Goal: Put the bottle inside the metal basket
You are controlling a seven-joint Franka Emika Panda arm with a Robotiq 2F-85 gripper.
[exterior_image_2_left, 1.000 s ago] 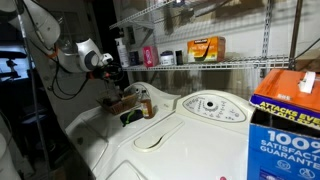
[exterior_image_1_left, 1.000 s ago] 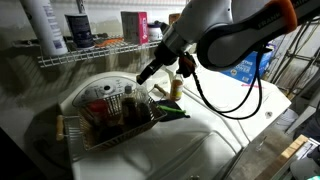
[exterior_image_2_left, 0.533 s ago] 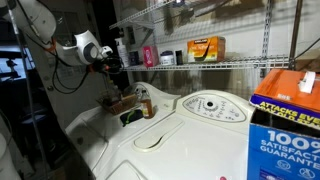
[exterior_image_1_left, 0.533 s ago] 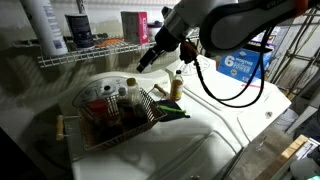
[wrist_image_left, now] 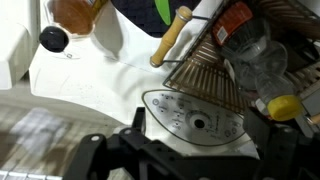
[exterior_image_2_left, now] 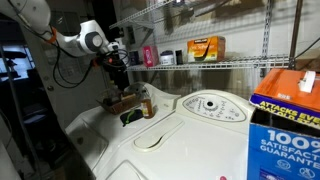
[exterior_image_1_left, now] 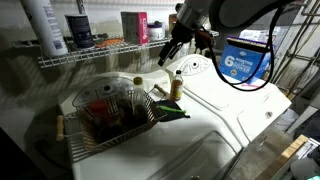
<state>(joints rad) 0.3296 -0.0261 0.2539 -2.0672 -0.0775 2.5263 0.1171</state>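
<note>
The bottle stands upright beside the metal basket, so next my gripper goes to the bottle's dark cap [exterior_image_1_left: 178, 73] [wrist_image_left: 54, 39] and closes there.
The bottle [exterior_image_1_left: 177, 88], slim and clear with an amber lower part, stands upright on the white washer top, just outside the metal basket [exterior_image_1_left: 100, 139]. It also shows in an exterior view [exterior_image_2_left: 146, 104] and at the top left of the wrist view [wrist_image_left: 75, 12]. The wire-mesh basket [wrist_image_left: 205, 78] has a brownish handle [wrist_image_left: 170, 35] and holds a red-capped jar [wrist_image_left: 236, 20] and other items. My gripper [exterior_image_1_left: 168, 55] hangs open and empty above the bottle, well clear of it. It shows in an exterior view [exterior_image_2_left: 118, 75], and in the wrist view [wrist_image_left: 200, 140] as dark fingers.
A bright green elongated thing [exterior_image_1_left: 170, 112] lies on a dark cloth by the basket. The washer's control dial panel [wrist_image_left: 195, 120] is below my wrist. A long white wire shelf [exterior_image_1_left: 90, 55] with bottles and boxes runs behind. A blue detergent box [exterior_image_1_left: 245, 62] stands at the back.
My arm has risen and swung away from over the basket towards the back, and now hangs higher, above the bottle. The bottle and basket have not moved.
</note>
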